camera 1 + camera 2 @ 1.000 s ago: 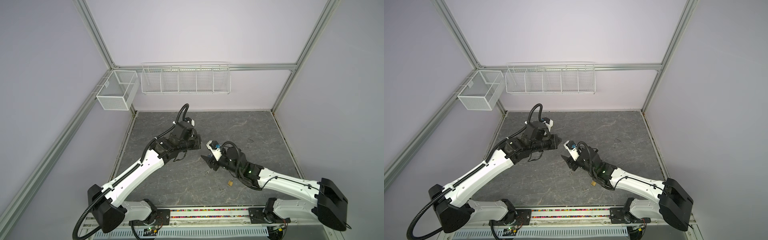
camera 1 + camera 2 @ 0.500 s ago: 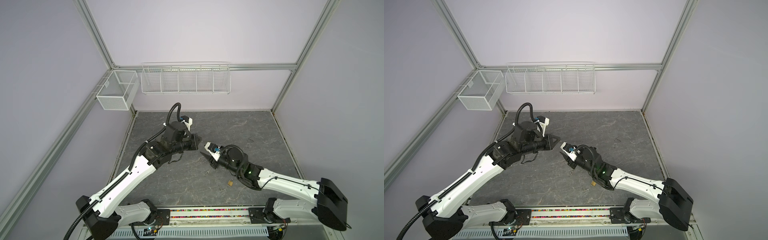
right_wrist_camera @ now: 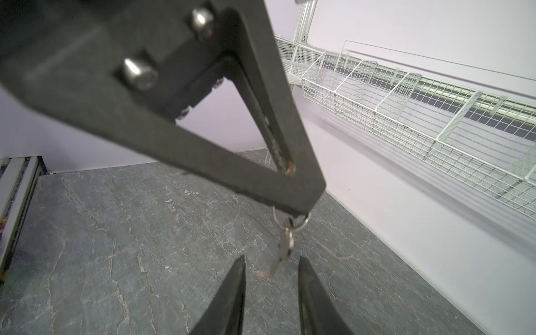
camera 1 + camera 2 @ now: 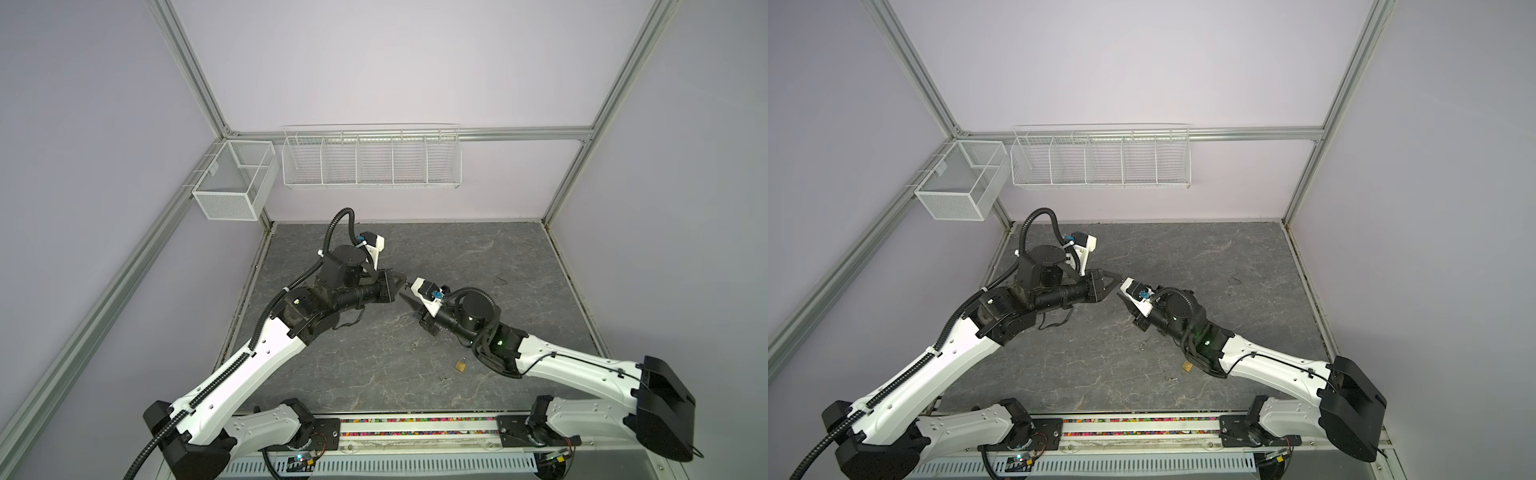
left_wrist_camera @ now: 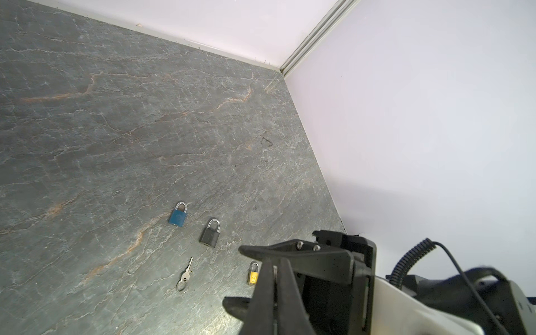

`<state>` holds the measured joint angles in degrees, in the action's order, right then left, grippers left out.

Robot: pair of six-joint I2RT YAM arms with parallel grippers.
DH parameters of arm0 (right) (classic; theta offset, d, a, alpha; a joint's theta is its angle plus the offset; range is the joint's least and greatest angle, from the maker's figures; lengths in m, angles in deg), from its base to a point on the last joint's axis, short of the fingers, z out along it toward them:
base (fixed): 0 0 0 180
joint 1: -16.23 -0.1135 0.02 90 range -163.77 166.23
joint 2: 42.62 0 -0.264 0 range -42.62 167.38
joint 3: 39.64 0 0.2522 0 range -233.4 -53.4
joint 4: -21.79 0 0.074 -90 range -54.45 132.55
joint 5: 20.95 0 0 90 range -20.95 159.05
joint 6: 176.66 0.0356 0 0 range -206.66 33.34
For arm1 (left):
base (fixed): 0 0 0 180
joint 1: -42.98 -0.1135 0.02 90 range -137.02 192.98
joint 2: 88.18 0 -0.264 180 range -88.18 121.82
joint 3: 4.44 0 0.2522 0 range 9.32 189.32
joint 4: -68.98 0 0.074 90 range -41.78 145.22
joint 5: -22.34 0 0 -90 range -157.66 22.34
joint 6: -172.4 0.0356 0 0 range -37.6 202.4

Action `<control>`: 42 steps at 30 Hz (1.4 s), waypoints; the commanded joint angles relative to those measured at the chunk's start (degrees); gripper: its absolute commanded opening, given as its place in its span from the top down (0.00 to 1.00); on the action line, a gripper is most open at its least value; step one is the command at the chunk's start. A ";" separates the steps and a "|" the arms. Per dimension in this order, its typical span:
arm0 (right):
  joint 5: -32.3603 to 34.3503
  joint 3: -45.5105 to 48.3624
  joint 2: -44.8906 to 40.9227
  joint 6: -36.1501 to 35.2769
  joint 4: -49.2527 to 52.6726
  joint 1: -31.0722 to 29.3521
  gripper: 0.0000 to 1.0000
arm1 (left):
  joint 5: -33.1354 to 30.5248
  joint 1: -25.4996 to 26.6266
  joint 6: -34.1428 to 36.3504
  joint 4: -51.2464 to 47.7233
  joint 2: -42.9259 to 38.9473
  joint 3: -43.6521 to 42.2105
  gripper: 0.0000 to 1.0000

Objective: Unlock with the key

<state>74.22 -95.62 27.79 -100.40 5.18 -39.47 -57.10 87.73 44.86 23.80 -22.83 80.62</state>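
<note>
The silver key dangles by its ring from my left gripper, so my right gripper should take the blade (image 3: 275, 268) while my left gripper takes the head.
My left gripper (image 3: 311, 203) is shut on a thin key ring (image 3: 305, 222), and a small silver key (image 3: 285, 245) dangles from it. My right gripper (image 3: 271, 258) is open, with the key's blade tip hanging between its fingers without touching them. In both top views the two grippers meet tip to tip above the middle of the floor (image 4: 405, 286) (image 4: 1121, 280). In the left wrist view a blue padlock (image 5: 178, 214), a black padlock (image 5: 210, 233) and a small yellow padlock (image 5: 253, 274) lie shut on the slate floor. My left gripper (image 5: 274, 268) shows shut there too.
A second key on a ring (image 5: 185, 275) lies on the floor near the padlocks. The yellow padlock (image 4: 459, 365) shows beside the right arm in a top view. White wire baskets (image 4: 372, 158) hang on the back wall and a mesh bin (image 4: 235, 180) on the left rail.
The right gripper has risen toward the left gripper's tip and its jaws have narrowed around the hanging key. The left arm's elbow has swung back left while its gripper stayed shut.
</note>
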 commanded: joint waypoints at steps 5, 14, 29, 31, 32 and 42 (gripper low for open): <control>0.13 -2.06 -1.24 -1.37 -1.27 -0.44 0.73 | 0.96 0.26 -0.89 0.83 -1.09 -0.48 1.00; 0.58 -2.70 -1.00 -2.40 -0.14 -0.43 0.88 | 0.19 0.24 -0.77 0.29 -1.38 -0.47 1.00; 3.99 -3.53 -1.80 -9.36 3.08 -0.34 0.94 | -0.29 0.16 -3.69 1.35 -4.22 -2.18 0.65; 4.14 -3.27 -2.33 -11.12 3.17 -0.38 0.94 | 0.68 -0.23 -5.92 1.59 -5.59 -2.75 0.54; 4.15 -3.55 -2.55 -11.98 4.00 -0.39 0.94 | 1.19 -0.73 -7.15 0.48 -5.90 -2.43 0.49; 5.93 -4.77 -3.48 -16.63 4.30 -0.45 0.94 | 9.27 -2.14 -16.27 7.20 -2.49 -2.58 0.45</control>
<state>79.37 -98.70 25.85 -113.97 9.55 -39.49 -50.78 85.72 31.95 27.80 -26.70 77.96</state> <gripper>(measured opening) 0.066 0.560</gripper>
